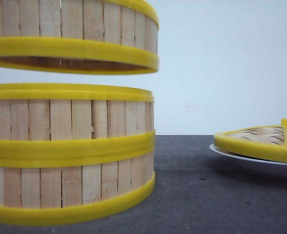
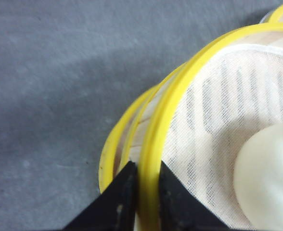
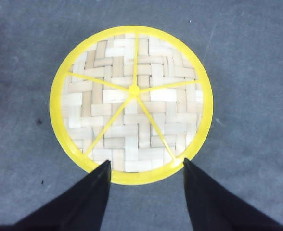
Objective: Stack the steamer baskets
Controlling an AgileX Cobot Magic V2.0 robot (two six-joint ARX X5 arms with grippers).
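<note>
The robot's left gripper will release the steamer basket holding the white bun on the top yellow rim of the stacked baskets (image 1: 65, 89).
In the front view, two steamer baskets stand stacked at the left, the upper basket (image 1: 70, 119) on the bottom basket (image 1: 70, 187). A third steamer basket (image 1: 70, 29) hangs just above them with a gap between. My left gripper (image 2: 147, 173) is shut on this basket's yellow top rim (image 2: 180, 91), one finger inside the wall and one outside. The basket is lined with white cloth (image 2: 218, 106) and holds a white bun (image 2: 269, 178). The stack's rim (image 2: 113, 144) shows beneath, offset to one side. My right gripper (image 3: 146, 166) is open above the lid.
The flat woven lid (image 3: 132, 103) with yellow spokes and a small knob rests on a white plate (image 1: 260, 165) at the right, also seen edge-on as the lid (image 1: 265, 139). Grey table surface (image 1: 192, 195) lies between the stack and the plate.
</note>
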